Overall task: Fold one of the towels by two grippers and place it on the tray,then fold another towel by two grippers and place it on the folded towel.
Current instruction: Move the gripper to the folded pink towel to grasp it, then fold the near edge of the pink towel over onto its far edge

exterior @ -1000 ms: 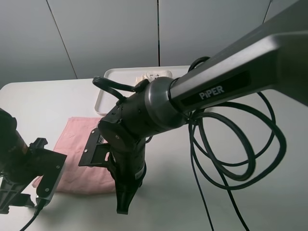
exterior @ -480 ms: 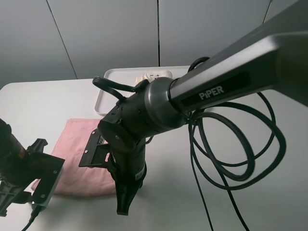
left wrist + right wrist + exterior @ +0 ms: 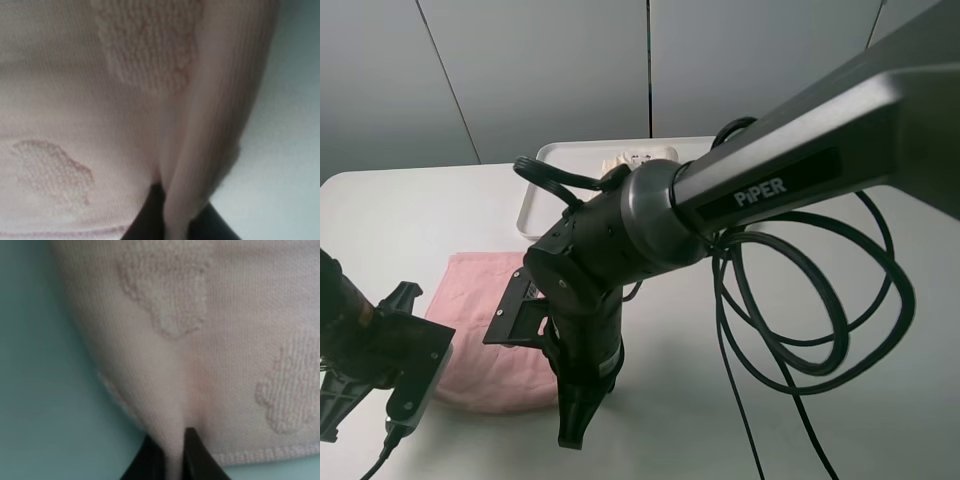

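The robot's right gripper will release the near corner of the pale pink towel, which lies on the white table now, over the towel's far corner, just before the tray (image 3: 623, 248).
The pale pink towel (image 3: 480, 325) lies on the white table, with its near edge between my two grippers. My left gripper (image 3: 405, 395) is shut on the towel's near left corner; in the left wrist view the pink towel (image 3: 125, 100) is pinched into a ridge between the left gripper's (image 3: 167, 222) black fingers. My right gripper (image 3: 572, 425) points down at the near right corner, and in the right wrist view the pink towel (image 3: 200, 340) is clamped in the right gripper (image 3: 170, 457). The cream-white towel (image 3: 638, 158) sits on the tray (image 3: 532, 195) at the back, mostly hidden by the right arm.
The right arm (image 3: 770, 180) fills the middle of the exterior high view, and its black cables (image 3: 820, 330) loop over the table on the right. A grey wall stands behind the table. The table's near edge is out of view.
My left gripper has shut on the pink towel's near left corner. The towel's left side has shifted slightly left. The right gripper has stayed shut on its corner.
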Motion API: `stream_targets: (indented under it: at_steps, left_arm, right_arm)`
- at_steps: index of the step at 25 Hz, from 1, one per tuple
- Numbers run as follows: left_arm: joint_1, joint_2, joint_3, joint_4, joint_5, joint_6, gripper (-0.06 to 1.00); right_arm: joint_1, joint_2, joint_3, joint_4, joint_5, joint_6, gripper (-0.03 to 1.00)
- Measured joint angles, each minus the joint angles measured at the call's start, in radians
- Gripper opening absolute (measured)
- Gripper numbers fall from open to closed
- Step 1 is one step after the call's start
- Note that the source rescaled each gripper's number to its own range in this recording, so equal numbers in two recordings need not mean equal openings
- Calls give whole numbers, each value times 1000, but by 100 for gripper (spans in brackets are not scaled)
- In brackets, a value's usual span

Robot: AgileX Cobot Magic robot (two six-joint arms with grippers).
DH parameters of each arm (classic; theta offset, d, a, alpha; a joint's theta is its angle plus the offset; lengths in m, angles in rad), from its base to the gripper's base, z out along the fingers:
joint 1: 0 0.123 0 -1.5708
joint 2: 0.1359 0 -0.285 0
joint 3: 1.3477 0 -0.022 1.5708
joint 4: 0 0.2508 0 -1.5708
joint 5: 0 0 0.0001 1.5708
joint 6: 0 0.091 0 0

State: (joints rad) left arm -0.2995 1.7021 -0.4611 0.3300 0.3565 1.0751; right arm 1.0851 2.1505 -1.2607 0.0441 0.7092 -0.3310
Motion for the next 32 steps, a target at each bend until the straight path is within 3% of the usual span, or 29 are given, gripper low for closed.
stream_targets:
  at_steps: [11,21,32]
  left_arm:
    - [0,-110,18,-44,-3,-150,2]
    - [0,-243,20,-69,-97,-460,2]
    - [0,-176,-95,-71,-142,-778,2]
  right_arm:
    - [-15,-112,8,23,27,65,0]
    - [-101,-232,8,27,77,175,0]
    - [-177,-234,8,27,61,277,0]
